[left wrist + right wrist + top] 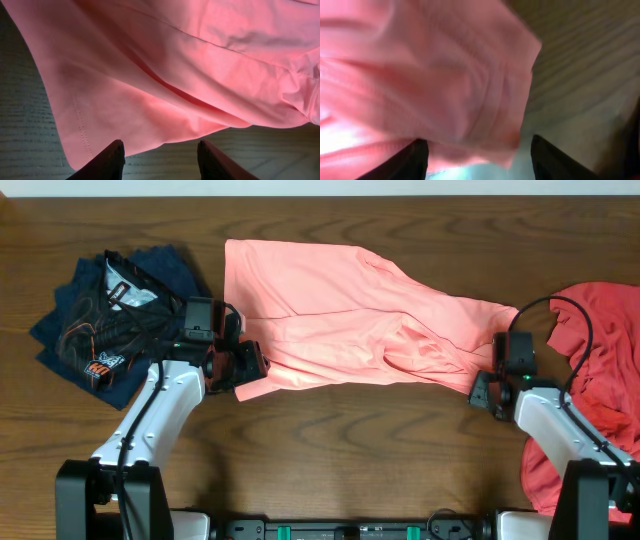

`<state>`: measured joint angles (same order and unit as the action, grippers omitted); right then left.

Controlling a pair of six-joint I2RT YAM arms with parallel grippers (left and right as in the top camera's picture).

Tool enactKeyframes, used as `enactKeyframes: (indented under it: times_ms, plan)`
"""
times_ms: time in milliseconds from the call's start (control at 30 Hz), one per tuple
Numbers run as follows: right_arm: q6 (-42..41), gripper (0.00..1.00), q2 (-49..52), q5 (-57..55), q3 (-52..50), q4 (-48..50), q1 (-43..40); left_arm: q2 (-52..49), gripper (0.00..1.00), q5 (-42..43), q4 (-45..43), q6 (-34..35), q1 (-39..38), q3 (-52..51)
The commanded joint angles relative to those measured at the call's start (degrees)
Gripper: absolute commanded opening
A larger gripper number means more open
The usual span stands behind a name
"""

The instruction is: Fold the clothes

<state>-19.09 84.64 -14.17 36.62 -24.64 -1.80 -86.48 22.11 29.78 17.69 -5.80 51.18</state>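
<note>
The salmon-pink T-shirt is bunched up in creases near its end by the coral-red shirt, so next my right gripper takes that end (480,360) and pulls it tight before folding.
A salmon-pink T-shirt (340,315) lies rumpled across the middle of the table, partly folded over itself. My left gripper (243,375) is open at the shirt's lower left corner; in the left wrist view the hemmed corner (75,135) lies just ahead of the open fingers (160,155). My right gripper (484,387) is open at the shirt's right end; the right wrist view is blurred, with the cloth edge (485,145) hanging between the open fingers (479,160), not pinched.
A dark navy printed garment (110,315) lies at the far left. A coral-red shirt (590,370) is heaped at the right edge, under the right arm's cable. Bare wooden table (360,440) runs along the front.
</note>
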Motion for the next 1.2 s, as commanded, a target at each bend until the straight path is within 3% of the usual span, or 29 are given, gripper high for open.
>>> enactKeyframes:
  times_ms: [0,67,100,167,367,633,1167]
  plan:
    - [-0.8,0.59,0.1,-3.0,-1.8,3.0,-0.4,0.8,0.49,-0.5,0.2,-0.9,-0.1,0.0]
    - [-0.8,0.43,0.2,-3.0,-2.9,4.8,-0.4,0.8,0.49,-0.5,0.2,-0.9,-0.1,0.0]
    - [-0.9,0.26,0.2,-3.0,-3.2,5.3,-0.4,0.8,0.49,-0.5,0.2,-0.9,-0.1,0.0]
    - [-1.5,0.02,0.2,-3.0,-3.5,5.8,-0.4,0.8,0.49,-0.5,0.2,-0.9,-0.1,0.0]
    - [-1.5,0.01,-0.9,-3.0,-1.2,2.5,-0.5,0.8,0.49,-0.5,0.2,-0.9,-0.1,0.0]
    - [0.3,0.01,-2.6,-3.0,11.8,-4.5,-4.8,0.8,0.49,-0.5,0.2,-0.9,-0.1,0.0]
    - [2.1,0.01,6.9,3.6,13.4,9.9,-8.5,0.8,0.49,-0.5,0.2,-0.9,-0.1,0.0]
